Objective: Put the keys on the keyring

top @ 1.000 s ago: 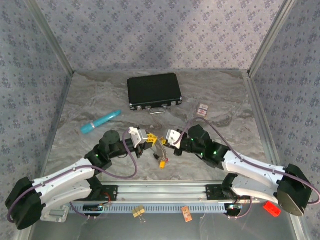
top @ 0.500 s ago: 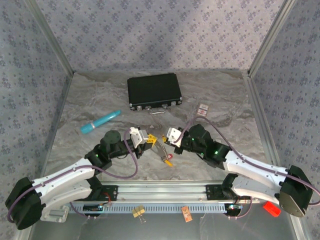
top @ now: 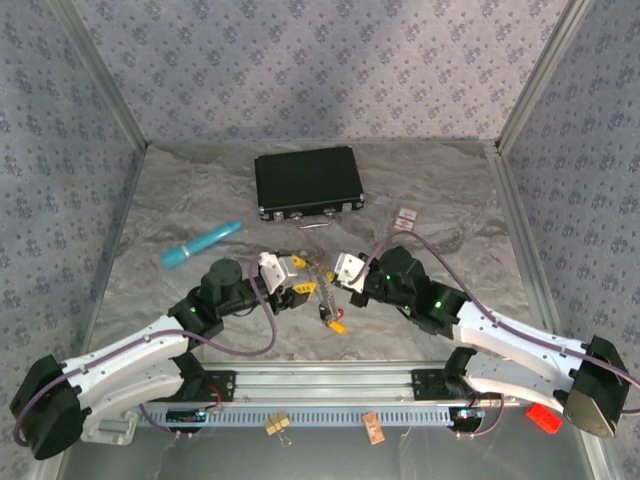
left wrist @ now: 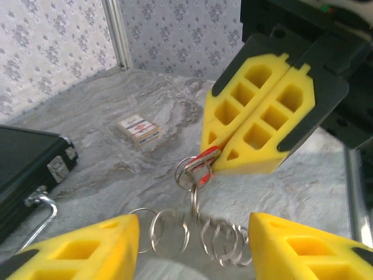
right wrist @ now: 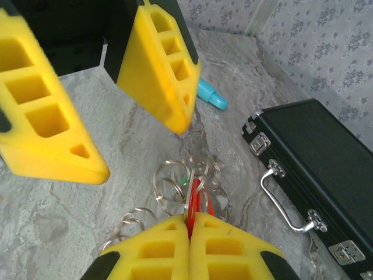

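My right gripper has the key with the red tag to place. Next, I let go of it with that gripper on the table [top: 366, 303], to the right of the orange tag.
My right gripper [right wrist: 191, 219] is shut on a red-headed key [right wrist: 196, 199] of the keys. It holds the bunch just above the table's middle [top: 338, 288]. Silver rings of the keyring's chain [left wrist: 175, 230] dangle from that key, linked and overlapping. A green head [right wrist: 188, 175] peeks out behind the rings. A yellow-orange key [top: 337, 326] hangs lowest. My left gripper [left wrist: 192, 233] faces the right one, open, its yellow fingers [right wrist: 163, 64] on either side of the chain without touching it. I cannot make out the keyring's pale loop.
A black case [top: 307, 183] with a metal handle [right wrist: 285, 201] lies at the back. A thick teal tube [top: 202, 243] lies left and a small red-and-white box [top: 404, 220] right. A yellow binder clip [top: 277, 424] and an orange tag [top: 373, 428] sit by the front rail.
My left gripper has opened and let go of the bunch. The keys and rings now hang from my right gripper alone and have swung slightly right.
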Robot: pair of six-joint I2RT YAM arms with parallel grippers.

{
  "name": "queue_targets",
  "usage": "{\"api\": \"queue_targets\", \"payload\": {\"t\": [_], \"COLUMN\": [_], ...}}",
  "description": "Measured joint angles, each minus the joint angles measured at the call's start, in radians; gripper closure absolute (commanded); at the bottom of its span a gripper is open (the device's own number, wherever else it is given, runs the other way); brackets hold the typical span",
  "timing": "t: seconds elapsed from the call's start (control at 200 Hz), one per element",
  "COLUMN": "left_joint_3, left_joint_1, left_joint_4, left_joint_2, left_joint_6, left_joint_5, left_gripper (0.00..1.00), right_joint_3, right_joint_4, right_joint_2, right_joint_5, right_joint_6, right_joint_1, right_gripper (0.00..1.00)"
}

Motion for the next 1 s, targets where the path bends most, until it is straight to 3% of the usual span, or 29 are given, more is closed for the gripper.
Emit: {"api": "queue_targets", "payload": {"t": [0.1, 0.335, 0.6, 0.775, 0.999], "left_joint_3": [-0.008, -0.042, -0.042, -0.042, -0.042], "left_joint_1": [0.000, 0.007, 0.113, 0.170, 0.204], "left_joint_4": [-0.005, -0.054, -0.205, -0.267, -0.306], "left_joint_2": [-0.055, -0.235, -0.366, -0.421, -0.411], "left_joint_6": [-0.012, -0.055, -0.191, -0.298, -0.372], "left_joint_5": [-0.063, -0.416, -0.751, -0.843, -0.855], "left_gripper": [0.01, 0.01, 0.00, 0.00, 0.00], "right_joint_3": [0.039, 0.120, 0.241, 0.270, 0.253], "right_joint_4": [-0.035, -0.058, 0.011, 0.064, -0.092], "right_joint_2": [0.007, 0.076, 0.240, 0.358, 0.407], "right_joint_5": [0.024, 0.038, -0.024, 0.000, 0.103], "right_joint_6": [-0.002, -0.019, 0.022, 0.050, -0.034], "right_joint_1": [0.001, 0.033, 0.093, 0.090, 0.026], "right_gripper": [1.00, 1.00, 1.00, 1.00, 1.00]}}
